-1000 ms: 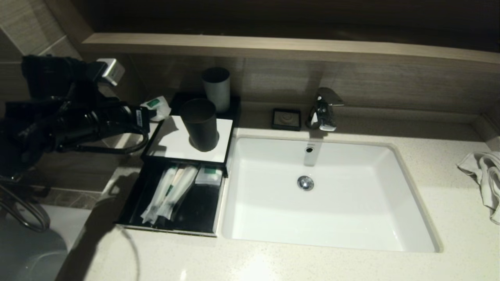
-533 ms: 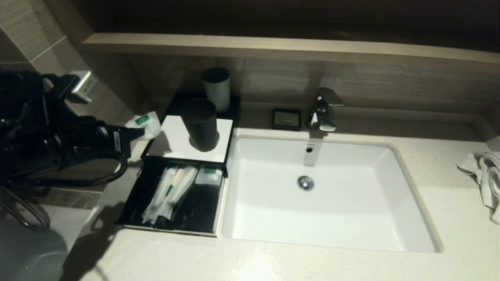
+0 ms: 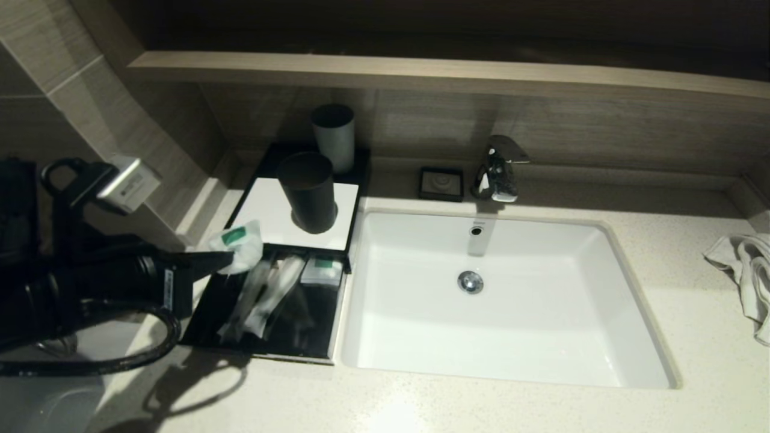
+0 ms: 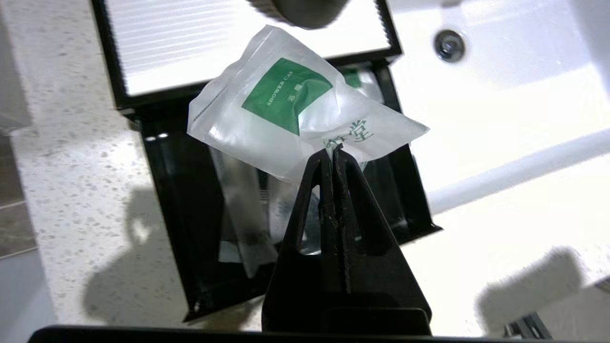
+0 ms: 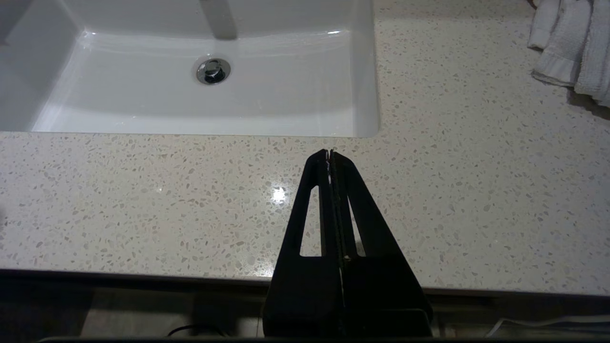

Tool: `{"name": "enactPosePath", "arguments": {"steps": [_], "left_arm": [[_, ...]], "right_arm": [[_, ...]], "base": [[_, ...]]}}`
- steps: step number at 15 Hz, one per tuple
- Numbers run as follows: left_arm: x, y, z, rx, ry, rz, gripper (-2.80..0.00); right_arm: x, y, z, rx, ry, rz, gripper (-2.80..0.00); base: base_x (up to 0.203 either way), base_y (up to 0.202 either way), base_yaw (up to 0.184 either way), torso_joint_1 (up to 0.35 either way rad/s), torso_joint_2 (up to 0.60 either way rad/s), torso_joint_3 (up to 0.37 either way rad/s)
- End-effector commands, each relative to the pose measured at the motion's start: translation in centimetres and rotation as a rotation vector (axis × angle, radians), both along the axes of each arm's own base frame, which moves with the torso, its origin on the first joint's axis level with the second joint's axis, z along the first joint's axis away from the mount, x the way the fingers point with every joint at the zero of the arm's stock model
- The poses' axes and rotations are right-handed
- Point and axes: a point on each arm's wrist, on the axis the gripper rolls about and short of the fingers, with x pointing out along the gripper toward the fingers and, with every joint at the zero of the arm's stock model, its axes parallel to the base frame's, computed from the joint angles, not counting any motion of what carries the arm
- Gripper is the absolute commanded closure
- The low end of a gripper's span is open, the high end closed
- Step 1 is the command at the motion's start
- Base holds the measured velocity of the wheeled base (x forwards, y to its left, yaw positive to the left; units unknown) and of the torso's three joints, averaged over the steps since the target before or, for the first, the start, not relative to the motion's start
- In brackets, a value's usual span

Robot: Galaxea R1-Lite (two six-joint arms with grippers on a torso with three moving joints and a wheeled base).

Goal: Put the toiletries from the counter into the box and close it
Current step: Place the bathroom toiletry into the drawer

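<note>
Next, my left gripper releases its squarish sachet on the bare drawer's bottom (image 3: 304,310) (image 4: 361,186), in front of the other squarish sachet.
My left gripper (image 3: 231,257) (image 4: 333,150) is shut on the corner of a small squarish sachet (image 3: 237,243) (image 4: 295,105) with a green label, held above the left rear of the box's (image 3: 240,225) pulled-out drawer (image 3: 271,352). In the drawer lie two long narrow sachets (image 3: 261,294) and a small squarish sachet (image 3: 322,270). The white top panel (image 3: 264,207) of the box carries a black cup (image 3: 308,191). My right gripper (image 5: 330,153) is shut with nothing in it, above the counter (image 5: 143,200) in front of the sink; it does not show in the head view.
A grey cup (image 3: 332,135) stands behind the black one. The white sink (image 3: 499,300) lies right of the box, with a tap (image 3: 498,168) and a small black soap dish (image 3: 441,183) behind it. A white towel (image 3: 746,276) lies at the far right. A wall rises left of the box.
My left gripper has carried the small sachet from behind the box's left rear corner forward, to above the open drawer. The right arm has not moved.
</note>
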Motion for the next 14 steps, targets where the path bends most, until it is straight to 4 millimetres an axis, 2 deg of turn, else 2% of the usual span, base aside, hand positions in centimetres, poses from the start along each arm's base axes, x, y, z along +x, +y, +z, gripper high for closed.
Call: {"name": "enactPosePath", "arguments": {"steps": [1, 4, 10, 14], "left_arm": [[-0.8, -0.6, -0.2, 0.002, 0.002, -0.043, 0.0], [-0.6, -1.6, -1.7, 0.032, 0.071, -0.09, 0.0], [1.8, -2.6, -4.6, 0.091, 0.193, -0.065, 0.0], [1.9, -2.8, -5.0, 0.1, 0.205, -0.074, 0.0]], "right_arm": [[0.0, 0.0, 0.0, 0.001, 0.002, 0.0, 0.0], [0.0, 0.0, 0.0, -0.001, 0.002, 0.0, 0.0], [0.0, 0.0, 0.0, 0.001, 0.002, 0.0, 0.0], [0.0, 0.0, 0.0, 0.0, 0.002, 0.0, 0.0]], "base": [[0.0, 0.0, 0.0, 0.0, 0.0, 0.0], [0.0, 0.0, 0.0, 0.0, 0.0, 0.0], [0.0, 0.0, 0.0, 0.0, 0.0, 0.0], [0.0, 0.0, 0.0, 0.0, 0.0, 0.0]]}}
